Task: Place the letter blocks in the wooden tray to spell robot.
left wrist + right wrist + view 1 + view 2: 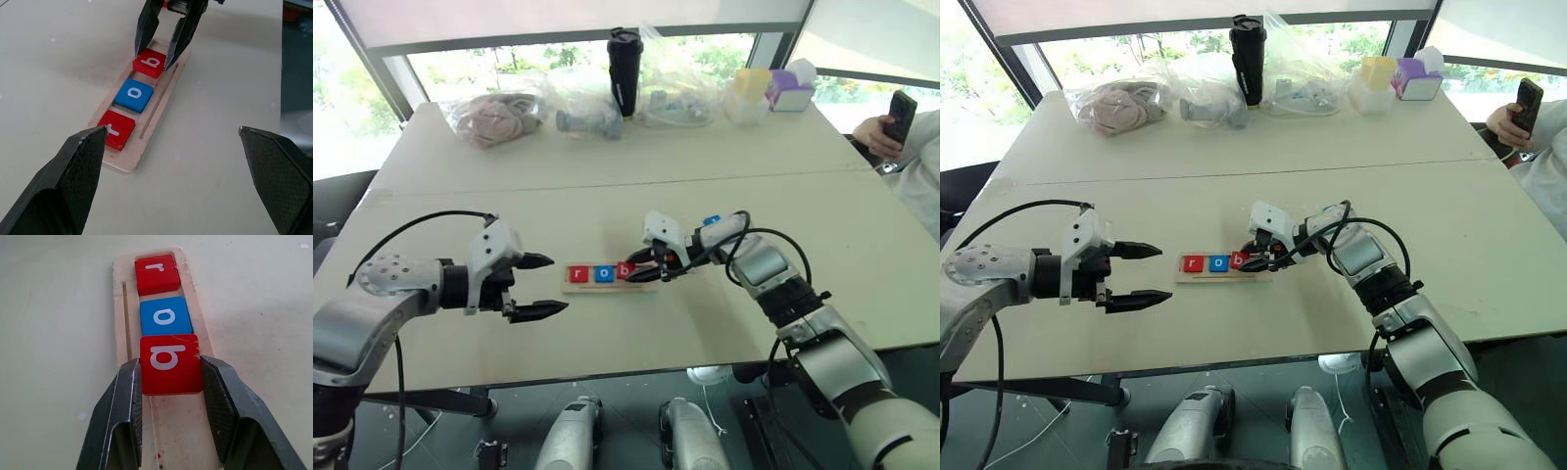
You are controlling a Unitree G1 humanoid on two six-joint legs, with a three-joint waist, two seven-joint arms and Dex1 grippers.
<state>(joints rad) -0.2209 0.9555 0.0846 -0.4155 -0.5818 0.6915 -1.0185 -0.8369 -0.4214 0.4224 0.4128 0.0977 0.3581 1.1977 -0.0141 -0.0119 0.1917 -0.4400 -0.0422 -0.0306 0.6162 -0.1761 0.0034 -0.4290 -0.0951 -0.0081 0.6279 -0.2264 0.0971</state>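
Note:
My right gripper has the red b block. It will let go of it in the wooden tray, snug (613, 274) (169, 338) against the blue o block.
The wooden tray (607, 288) lies at the middle of the table, lengthwise from left to right. In it a red r block (578, 274) and a blue o block (604, 273) sit side by side. Right after them is a red b block (170, 363), and my right gripper (631, 271) is shut on its two sides, reaching in from the right at the tray's level. My left gripper (558, 284) hangs open just left of the tray, its fingers (80, 161) wide apart and holding nothing. A small blue piece (711, 220) peeks out behind my right wrist.
Along the table's far edge stand plastic bags (494, 116), a black tumbler (625, 70) and yellow and purple containers (769, 88). A person holding a phone (901, 116) sits at the far right. The tray's right end (183, 431) is bare wood.

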